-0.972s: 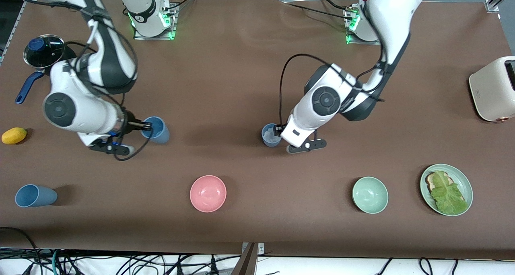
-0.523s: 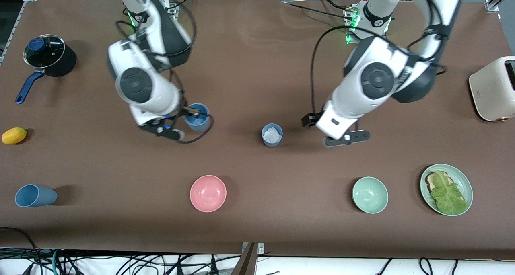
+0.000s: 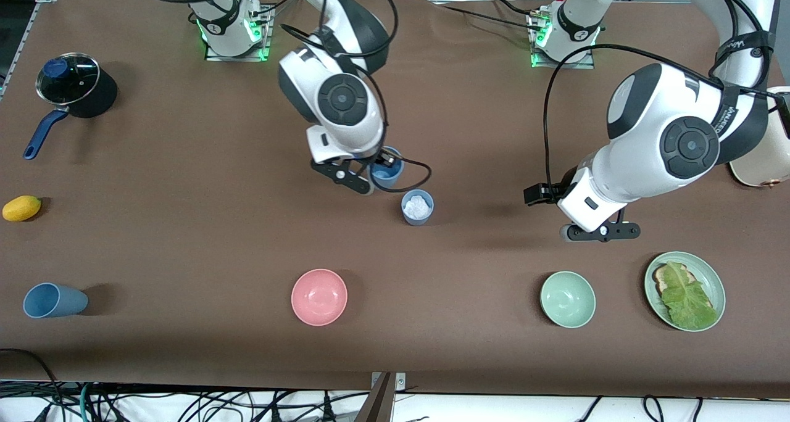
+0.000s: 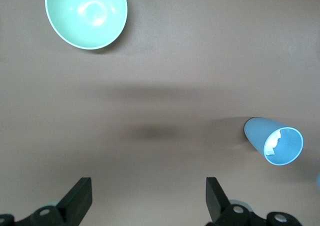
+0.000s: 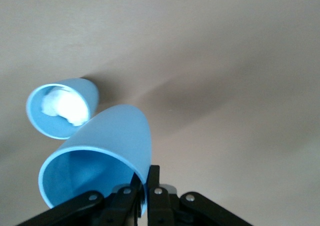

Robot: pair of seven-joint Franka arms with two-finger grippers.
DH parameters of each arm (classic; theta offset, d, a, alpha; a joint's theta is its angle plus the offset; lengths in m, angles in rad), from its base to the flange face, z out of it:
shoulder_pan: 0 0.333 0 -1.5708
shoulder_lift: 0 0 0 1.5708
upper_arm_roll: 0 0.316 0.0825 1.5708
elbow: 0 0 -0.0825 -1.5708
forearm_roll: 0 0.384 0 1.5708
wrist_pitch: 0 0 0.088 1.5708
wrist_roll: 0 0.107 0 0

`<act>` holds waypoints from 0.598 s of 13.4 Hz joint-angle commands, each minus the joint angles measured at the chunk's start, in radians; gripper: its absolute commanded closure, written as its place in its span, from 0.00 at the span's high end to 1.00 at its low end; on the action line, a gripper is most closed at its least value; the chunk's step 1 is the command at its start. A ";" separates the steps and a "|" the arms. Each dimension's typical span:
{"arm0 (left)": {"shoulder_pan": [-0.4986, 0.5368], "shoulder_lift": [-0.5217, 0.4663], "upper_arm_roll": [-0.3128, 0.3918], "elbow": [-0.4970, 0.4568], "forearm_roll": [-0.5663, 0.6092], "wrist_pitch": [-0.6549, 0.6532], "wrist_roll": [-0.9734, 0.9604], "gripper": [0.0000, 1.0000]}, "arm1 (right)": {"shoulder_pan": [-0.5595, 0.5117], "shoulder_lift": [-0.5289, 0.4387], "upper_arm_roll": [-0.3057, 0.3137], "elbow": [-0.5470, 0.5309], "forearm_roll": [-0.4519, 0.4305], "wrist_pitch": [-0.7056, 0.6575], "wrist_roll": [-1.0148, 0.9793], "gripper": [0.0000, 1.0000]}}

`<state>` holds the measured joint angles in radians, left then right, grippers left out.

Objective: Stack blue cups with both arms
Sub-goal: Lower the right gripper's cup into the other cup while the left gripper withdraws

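Observation:
I will use my right gripper to release the brighter blue cup inside the upright slate-blue cup (image 3: 418, 204) (image 5: 64, 106) that holds something white.
My right gripper (image 3: 390, 160) is shut on the rim of a brighter blue cup (image 3: 386, 171) and holds it well above the table, beside a slate-blue cup (image 3: 417, 208). That cup stands upright with something white inside. The right wrist view shows the held cup (image 5: 100, 156) in my right gripper (image 5: 145, 186), close to the standing cup (image 5: 62, 106). My left gripper (image 3: 536, 195) is open and empty over bare table toward the left arm's end. In its wrist view (image 4: 148, 203) the standing cup (image 4: 277, 142) is well off. A third blue cup (image 3: 52, 300) lies near the front camera at the right arm's end.
A pink bowl (image 3: 319, 297), a green bowl (image 3: 568, 299) and a green plate (image 3: 716, 283) with toast and lettuce sit nearer the front camera. A cream toaster (image 3: 756, 138) stands at the left arm's end. A lidded pot (image 3: 69, 82) and a yellow fruit (image 3: 21, 208) are at the right arm's end.
My right gripper carried the brighter blue cup from the right arm's end to beside the slate-blue cup. My left gripper let go of the slate-blue cup and drew away toward the left arm's end.

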<state>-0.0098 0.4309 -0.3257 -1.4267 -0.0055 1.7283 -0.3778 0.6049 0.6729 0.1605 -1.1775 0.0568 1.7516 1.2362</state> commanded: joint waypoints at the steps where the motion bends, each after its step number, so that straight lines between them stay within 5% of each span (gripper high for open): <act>1: 0.022 -0.007 0.004 0.014 0.001 -0.019 0.081 1.00 | 0.007 0.068 0.001 0.111 0.078 0.057 0.068 0.00; 8: 0.160 -0.116 0.002 0.015 0.001 -0.128 0.335 1.00 | 0.007 0.108 -0.004 0.111 0.124 0.149 0.083 0.00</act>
<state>0.1274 0.3568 -0.3194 -1.4067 -0.0055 1.6511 -0.1103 0.6099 0.7524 0.1567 -1.1111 0.1650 1.9015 1.3039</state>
